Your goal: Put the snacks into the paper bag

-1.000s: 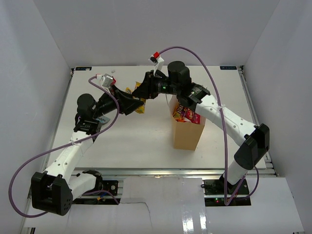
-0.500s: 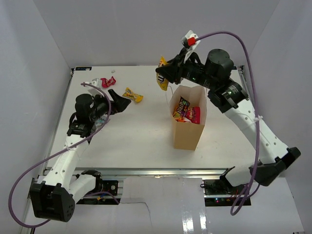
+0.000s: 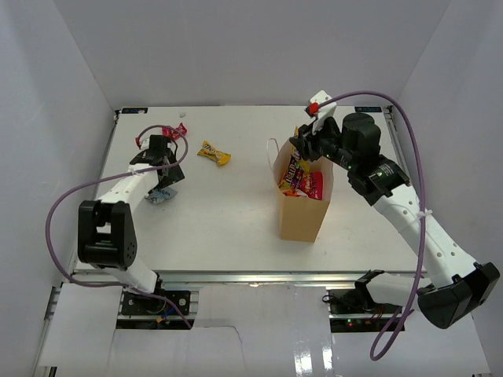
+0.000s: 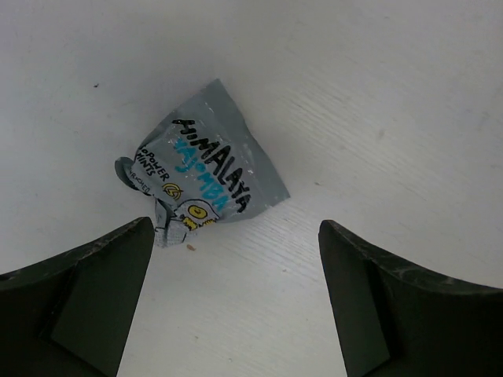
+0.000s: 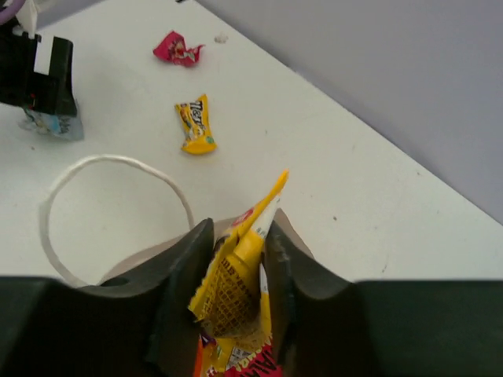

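I will turn my left gripper's fingers, as the grey-blue packet lies at a slant in front of them, and pinch the packet's crumpled end (image 4: 156, 193), leaving its flat end for my right gripper.
The tan paper bag (image 3: 302, 216) stands upright right of centre, with red and yellow snacks (image 3: 308, 184) inside. My right gripper (image 3: 302, 154) (image 5: 240, 245) hangs over the bag's back rim, shut on a yellow snack packet (image 5: 236, 275) whose lower end dips into the mouth. At the left, my left gripper (image 3: 163, 182) (image 4: 236, 302) stands wide open above the table, just short of a grey-blue packet (image 4: 203, 182) (image 3: 160, 196). A yellow packet (image 3: 213, 152) (image 5: 196, 126) and a pink-red packet (image 3: 174, 132) (image 5: 178, 49) lie on the table at the back left.
The bag's white loop handle (image 5: 118, 163) arches out on its left side. White walls enclose the table on three sides. A purple cable loops off each arm.
My right arm swung the yellow packet from the back left over to the bag's mouth. My left arm drew back to the left, opened fully, and now hovers at the grey-blue packet.
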Robot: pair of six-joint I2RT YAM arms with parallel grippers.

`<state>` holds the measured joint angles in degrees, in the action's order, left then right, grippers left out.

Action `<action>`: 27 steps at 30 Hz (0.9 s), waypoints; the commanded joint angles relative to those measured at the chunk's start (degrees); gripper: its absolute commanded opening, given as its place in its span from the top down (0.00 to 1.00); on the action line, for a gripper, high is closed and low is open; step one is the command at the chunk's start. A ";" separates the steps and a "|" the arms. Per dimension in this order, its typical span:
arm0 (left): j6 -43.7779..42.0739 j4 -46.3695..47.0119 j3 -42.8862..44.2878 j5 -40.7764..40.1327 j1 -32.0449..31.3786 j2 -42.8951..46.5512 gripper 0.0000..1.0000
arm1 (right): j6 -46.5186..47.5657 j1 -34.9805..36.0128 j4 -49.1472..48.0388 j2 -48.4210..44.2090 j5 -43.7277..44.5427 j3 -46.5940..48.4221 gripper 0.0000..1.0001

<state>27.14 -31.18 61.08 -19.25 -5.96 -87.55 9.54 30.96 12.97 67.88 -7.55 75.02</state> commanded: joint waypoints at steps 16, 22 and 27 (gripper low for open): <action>-5.34 -12.94 8.81 -11.69 0.42 -21.44 0.26 | 0.57 -3.63 -1.90 -1.87 -7.21 1.70 0.31; -4.20 -12.50 5.29 -7.75 0.42 -21.44 0.44 | -0.31 -4.15 -1.90 -1.52 -8.18 2.84 0.31; -3.84 -11.10 3.44 -2.91 0.42 -19.51 0.74 | -1.10 -4.51 -1.90 -1.61 -9.15 3.37 0.31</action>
<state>22.98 -39.99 68.12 -28.38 -5.74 -106.80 9.28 26.89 13.41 66.81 -15.27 75.59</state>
